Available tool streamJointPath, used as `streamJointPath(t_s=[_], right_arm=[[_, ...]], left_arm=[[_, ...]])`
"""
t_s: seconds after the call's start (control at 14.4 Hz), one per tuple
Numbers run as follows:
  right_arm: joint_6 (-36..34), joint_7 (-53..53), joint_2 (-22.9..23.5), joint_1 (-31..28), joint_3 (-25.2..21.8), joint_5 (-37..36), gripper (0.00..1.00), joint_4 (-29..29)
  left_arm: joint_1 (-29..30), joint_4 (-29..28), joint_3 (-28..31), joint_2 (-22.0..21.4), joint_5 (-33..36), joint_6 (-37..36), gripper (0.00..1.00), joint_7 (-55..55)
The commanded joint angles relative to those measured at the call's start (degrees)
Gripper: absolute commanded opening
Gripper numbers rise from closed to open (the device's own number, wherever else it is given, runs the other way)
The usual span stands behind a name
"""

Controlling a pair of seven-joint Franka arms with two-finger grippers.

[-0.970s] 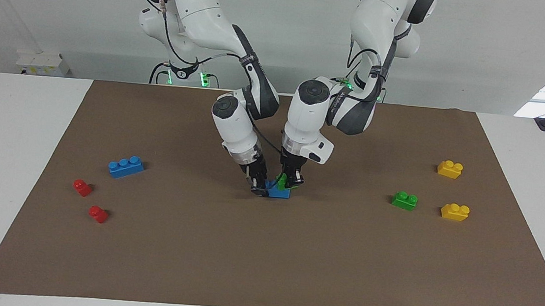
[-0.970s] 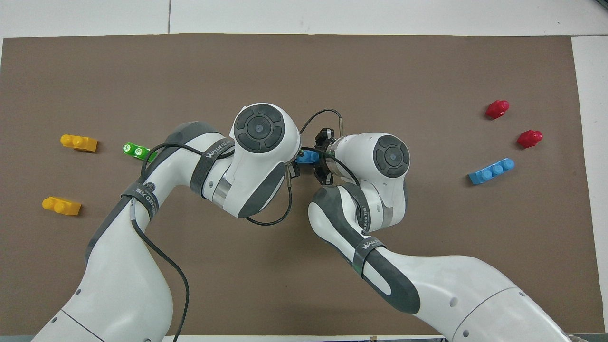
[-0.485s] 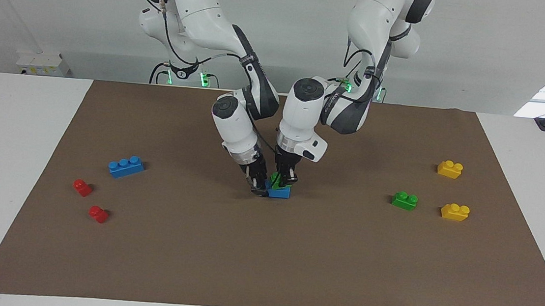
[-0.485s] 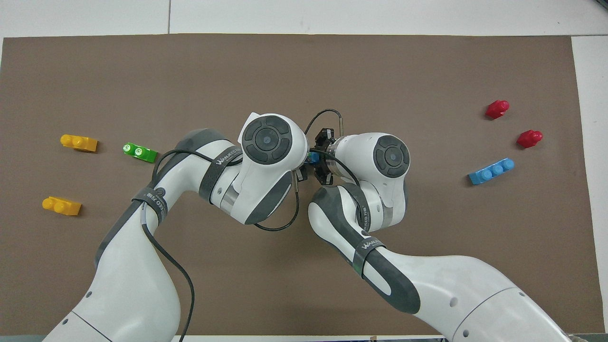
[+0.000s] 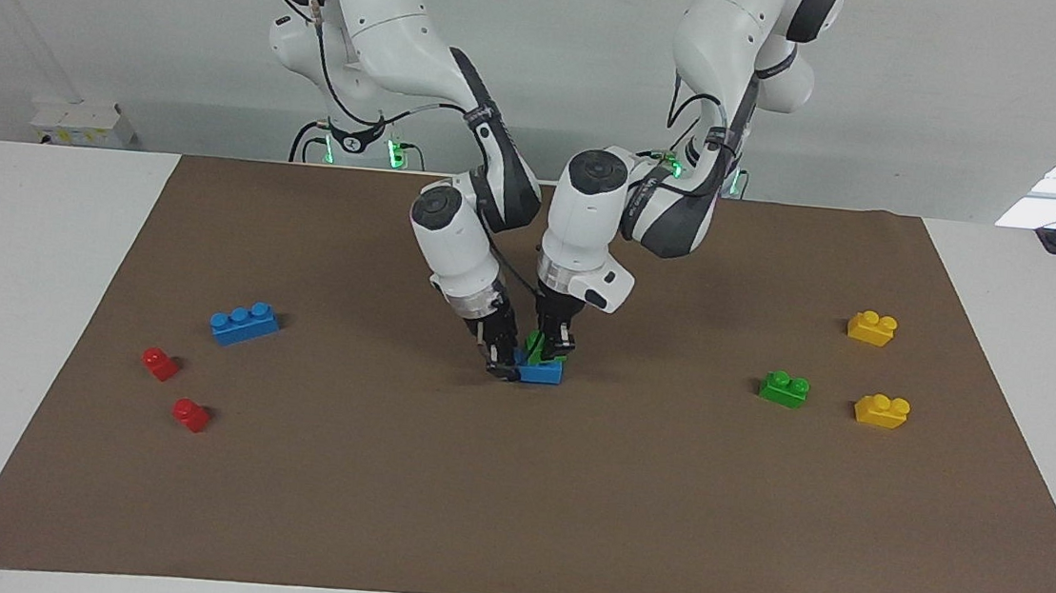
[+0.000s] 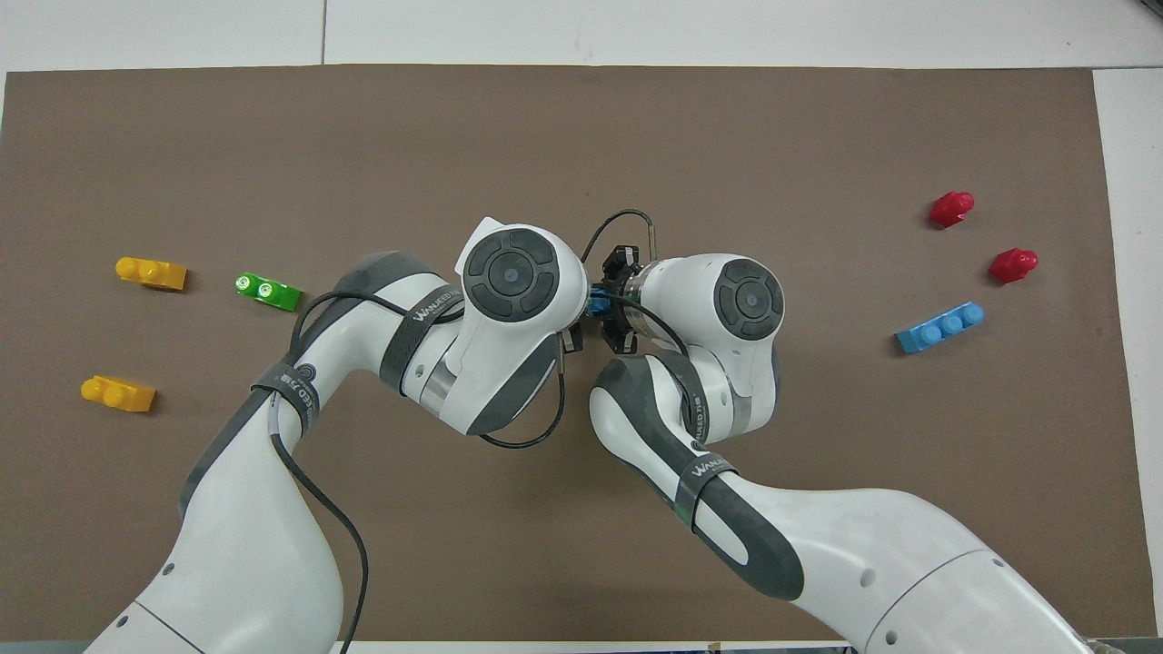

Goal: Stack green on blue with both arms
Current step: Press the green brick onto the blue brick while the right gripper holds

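Next, my left gripper should lower the green brick onto the blue brick's end (image 6: 561, 290) that is opposite my right gripper. The green brick is still above the blue brick's top, so it's too early to let go.
A blue brick (image 5: 544, 373) lies on the brown mat (image 5: 510, 505) at the middle of the table. My right gripper (image 5: 503, 363) is shut on the end of it toward the right arm's end of the table. My left gripper (image 5: 552, 347) is shut on a green brick (image 5: 534, 347) and holds it just above the top of the blue brick, a little tilted. In the overhead view only a sliver of the blue brick (image 6: 596, 301) shows beside the right gripper (image 6: 611, 300). The left wrist hides the green brick and the left gripper there.
A second blue brick (image 5: 244, 322) and two red bricks (image 5: 160, 363) (image 5: 190, 414) lie toward the right arm's end. A second green brick (image 5: 785, 388) and two yellow bricks (image 5: 872, 327) (image 5: 881, 410) lie toward the left arm's end.
My left gripper has moved the green brick sideways toward the right gripper, over the blue brick's top. The right gripper and the blue brick have stayed in place.
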Motion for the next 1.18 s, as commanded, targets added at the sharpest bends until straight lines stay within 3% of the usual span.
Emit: streamJointPath(t_s=[0.0, 0.42, 1.11], right_arm=[[2.05, -0.43, 1.2, -0.18, -0.1, 1.58, 0.0, -1.71], [2.05, -0.34, 1.2, -0.18, -0.1, 1.58, 0.0, -1.63], [1.96, -0.34, 1.2, -0.18, -0.1, 1.58, 0.0, -1.71]], left_arm=[[-0.5, -3.94, 0.58, -0.53, 0.93, 0.19, 0.0, 0.7], [0.46, -3.94, 0.59, 0.52, 1.01, 0.81, 0.0, 8.77], [1.96, -4.65, 0.67, 1.75, 0.92, 5.54, 0.0, 8.52]])
